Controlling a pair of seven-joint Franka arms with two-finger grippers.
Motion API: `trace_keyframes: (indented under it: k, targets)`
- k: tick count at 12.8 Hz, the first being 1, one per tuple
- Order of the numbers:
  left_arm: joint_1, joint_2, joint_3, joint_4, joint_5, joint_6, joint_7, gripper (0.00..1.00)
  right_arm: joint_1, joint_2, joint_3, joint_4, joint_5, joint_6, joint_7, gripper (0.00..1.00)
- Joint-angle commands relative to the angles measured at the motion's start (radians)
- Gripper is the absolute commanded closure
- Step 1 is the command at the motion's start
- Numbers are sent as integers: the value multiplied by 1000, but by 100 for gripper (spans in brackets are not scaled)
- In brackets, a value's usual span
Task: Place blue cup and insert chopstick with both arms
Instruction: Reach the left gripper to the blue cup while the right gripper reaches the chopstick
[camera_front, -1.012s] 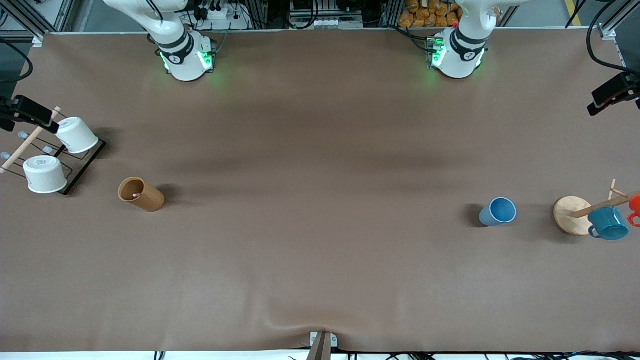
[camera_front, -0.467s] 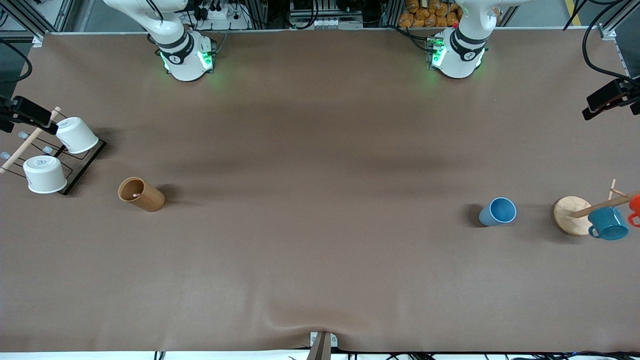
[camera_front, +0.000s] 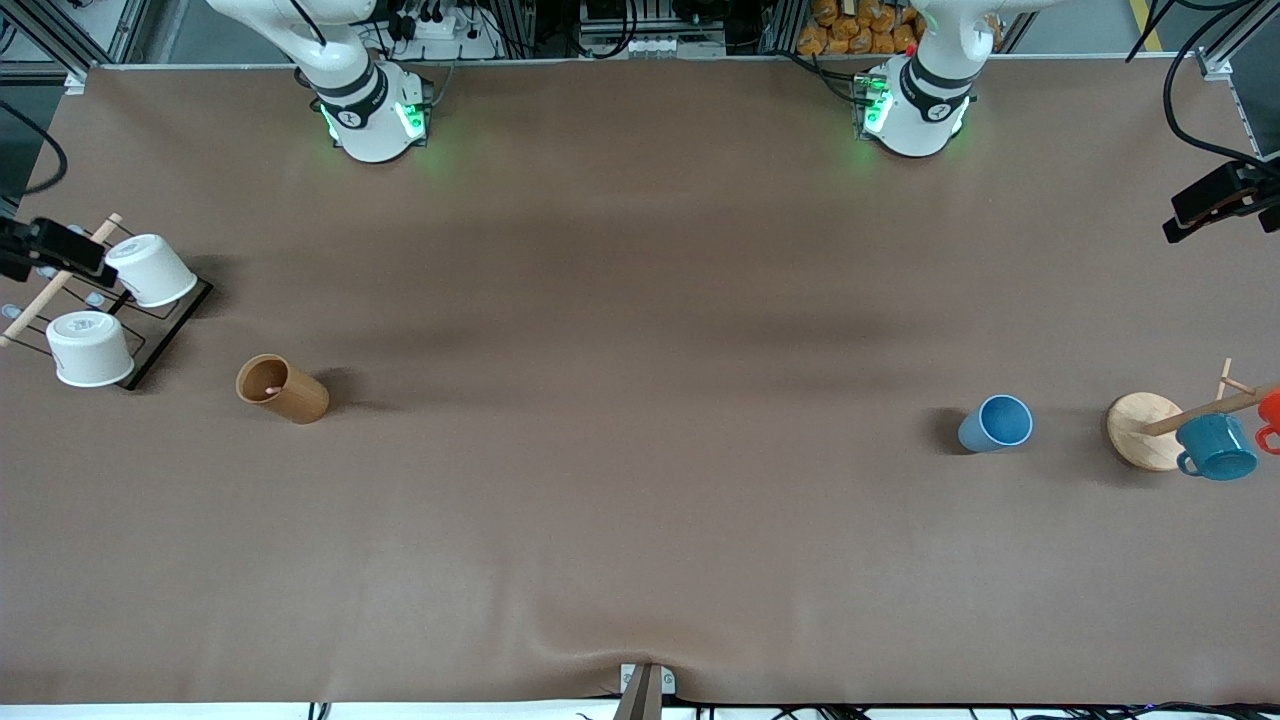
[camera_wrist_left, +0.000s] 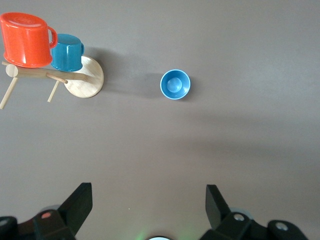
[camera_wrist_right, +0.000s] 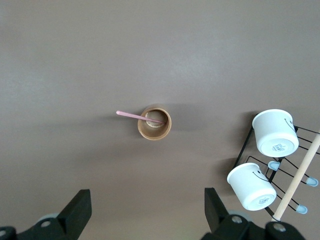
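The chopstick's upper end (camera_front: 271, 390) (camera_wrist_right: 121, 113) sticks out over the brown cup's rim, and my right gripper needs to go to it next and close there.
The blue cup (camera_front: 997, 423) stands upright, mouth up, toward the left arm's end of the table, beside a wooden mug stand; it also shows in the left wrist view (camera_wrist_left: 175, 84). The thin pinkish chopstick (camera_wrist_right: 140, 116) leans in a brown wooden cup (camera_wrist_right: 154, 124) toward the right arm's end (camera_front: 282, 389), its tip sticking out over the rim. My left gripper (camera_wrist_left: 149, 200) is open and empty, high over bare table near the blue cup. My right gripper (camera_wrist_right: 147, 202) is open and empty, high over bare table near the brown cup.
A wooden mug stand (camera_front: 1145, 430) carries a teal mug (camera_front: 1215, 447) and an orange mug (camera_wrist_left: 27, 32) at the left arm's end. A black wire rack (camera_front: 150, 330) with two white cups (camera_front: 90, 347) and a wooden rod stands at the right arm's end.
The black hand parts at both side edges of the front view have shifted slightly downward. Nothing on the table has moved.
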Motion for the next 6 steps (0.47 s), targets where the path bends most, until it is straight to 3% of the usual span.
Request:
trace_keyframes:
  k: [1,6]
  targets:
    - [4,47,-1,22,19,4,-6,0,-10,61,9,17,-9,7,-4,0]
    - [45,185,2,-3,18,125,-16,0,35,141,13,18,-14,24,-6,0]
